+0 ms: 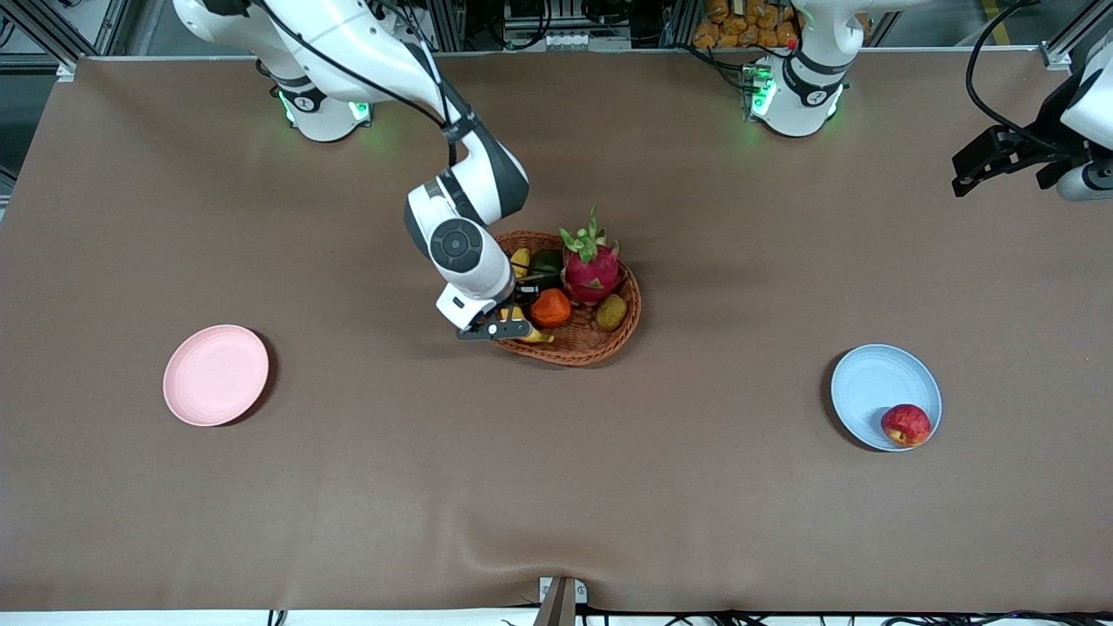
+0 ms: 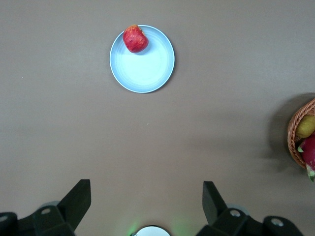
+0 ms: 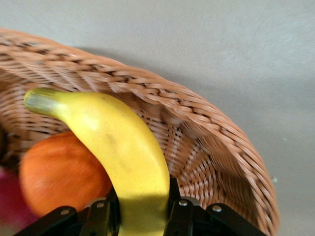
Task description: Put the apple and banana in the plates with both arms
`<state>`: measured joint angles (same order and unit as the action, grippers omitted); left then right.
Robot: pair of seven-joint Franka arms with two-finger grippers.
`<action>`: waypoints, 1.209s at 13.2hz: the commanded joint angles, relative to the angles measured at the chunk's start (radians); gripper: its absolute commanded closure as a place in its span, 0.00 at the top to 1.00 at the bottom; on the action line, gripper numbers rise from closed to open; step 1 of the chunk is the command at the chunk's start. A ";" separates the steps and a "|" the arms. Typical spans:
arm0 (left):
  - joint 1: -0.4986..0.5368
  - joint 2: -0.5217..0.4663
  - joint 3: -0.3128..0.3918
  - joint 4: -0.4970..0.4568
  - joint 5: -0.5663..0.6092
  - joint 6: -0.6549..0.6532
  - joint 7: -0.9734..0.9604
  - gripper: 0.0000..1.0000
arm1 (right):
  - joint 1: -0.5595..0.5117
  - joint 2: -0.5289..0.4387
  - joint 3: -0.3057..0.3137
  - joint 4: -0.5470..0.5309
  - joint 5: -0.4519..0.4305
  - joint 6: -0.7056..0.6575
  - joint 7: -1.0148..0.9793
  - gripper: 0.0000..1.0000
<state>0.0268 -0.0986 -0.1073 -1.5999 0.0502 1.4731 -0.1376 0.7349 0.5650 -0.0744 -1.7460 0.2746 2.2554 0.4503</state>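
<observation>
My right gripper is holding the yellow banana and will let go of it on the pink plate, just off its middle (image 1: 225, 374) toward the wicker basket.
The yellow banana (image 3: 123, 147) lies in the wicker basket (image 3: 206, 147), and my right gripper (image 3: 142, 206) is shut on it, one finger pressed to each side. In the front view that gripper (image 1: 509, 329) sits low at the basket's rim toward the right arm's end, and the banana (image 1: 520, 261) shows above and below it. The red apple (image 1: 905, 425) rests on the light blue plate (image 1: 869, 382) at its near edge. The pink plate (image 1: 216, 375) holds nothing. My left gripper (image 1: 963, 178) hangs open in the air over the left arm's end of the table, looking down at the apple (image 2: 135, 39) and the blue plate (image 2: 147, 69).
The basket (image 1: 600, 348) stands mid-table between the two plates. It also holds an orange fruit (image 1: 550, 307), a pink dragon fruit (image 1: 591, 269), a dark green fruit (image 1: 546, 261) and a kiwi-like fruit (image 1: 611, 311). Brown cloth covers the table.
</observation>
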 commanded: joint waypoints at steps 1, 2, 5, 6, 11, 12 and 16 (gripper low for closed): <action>-0.001 -0.021 0.008 -0.009 -0.021 -0.010 0.019 1.00 | -0.009 -0.100 -0.018 -0.009 0.006 -0.074 0.013 0.00; -0.001 -0.021 0.008 -0.009 -0.023 -0.010 0.021 1.00 | -0.009 -0.120 -0.025 -0.004 0.006 -0.091 0.013 0.00; -0.001 -0.021 0.012 -0.003 -0.023 -0.011 0.035 1.00 | -0.009 -0.171 -0.088 -0.004 0.005 -0.112 0.007 0.00; -0.001 -0.021 0.012 -0.003 -0.023 -0.011 0.036 1.00 | -0.009 -0.191 -0.113 -0.006 0.003 -0.134 0.004 0.00; 0.001 -0.016 0.015 0.000 -0.023 -0.011 0.038 1.00 | -0.009 -0.254 -0.286 -0.010 -0.006 -0.227 -0.123 0.00; 0.001 -0.016 0.021 0.002 -0.023 -0.011 0.038 1.00 | -0.009 -0.252 -0.321 -0.010 -0.006 -0.226 -0.136 0.00; 0.002 -0.004 0.029 0.012 -0.019 -0.010 0.041 1.00 | -0.028 -0.240 -0.484 -0.007 -0.008 -0.215 -0.251 0.00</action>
<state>0.0274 -0.1009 -0.0881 -1.5990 0.0498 1.4729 -0.1181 0.7183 0.3370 -0.4993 -1.7407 0.2705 2.0380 0.2513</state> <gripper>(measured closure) 0.000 0.604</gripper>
